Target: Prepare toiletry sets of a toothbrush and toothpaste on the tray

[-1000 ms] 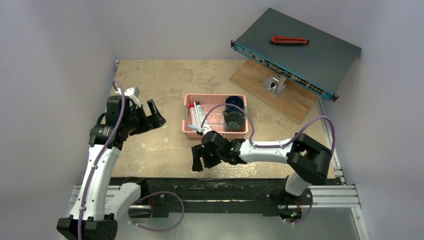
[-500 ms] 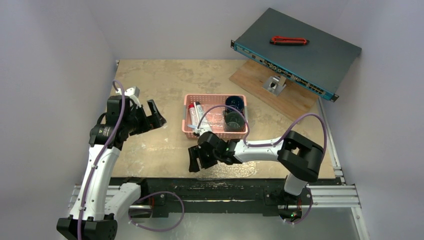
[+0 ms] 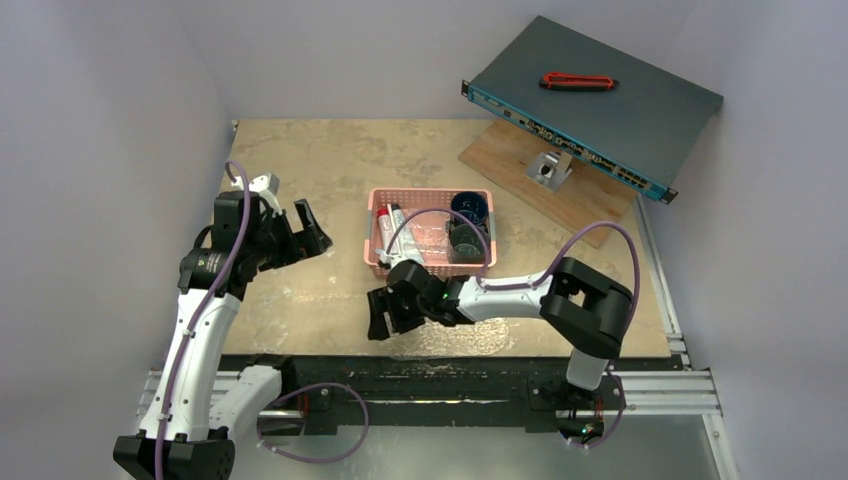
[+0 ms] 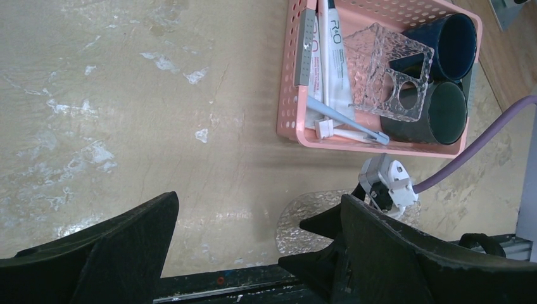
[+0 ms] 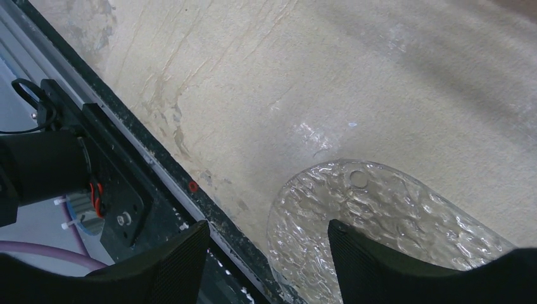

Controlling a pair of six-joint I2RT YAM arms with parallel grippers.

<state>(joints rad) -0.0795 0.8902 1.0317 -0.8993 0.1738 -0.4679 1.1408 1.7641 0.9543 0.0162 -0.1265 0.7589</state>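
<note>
My right gripper is going to close on the dark green mug's rim (image 3: 451,248) in the pink basket, on the side that faces the toothpaste tubes.
The clear tray (image 3: 462,342) lies flat at the table's near edge, its knobbly left end plain in the right wrist view (image 5: 386,209) and the left wrist view (image 4: 304,218). My right gripper (image 3: 383,318) hangs open over that left end, one finger above the tray (image 5: 266,269), nothing between the jaws. A light blue toothbrush (image 4: 345,120), a white toothbrush (image 4: 342,134) and toothpaste tubes (image 4: 334,57) lie in the pink basket (image 4: 288,95). My left gripper (image 3: 300,232) stays open and empty left of the basket (image 4: 259,253).
The pink basket (image 3: 372,250) also holds two dark mugs (image 3: 466,228) and a clear holder with holes (image 4: 392,79). A tilted network switch (image 3: 590,100) on a wooden board (image 3: 590,205) fills the back right. The black rail (image 5: 158,183) runs along the near edge.
My right gripper has slid a short way left along the near edge, over the tray's left part. The left arm has not moved.
</note>
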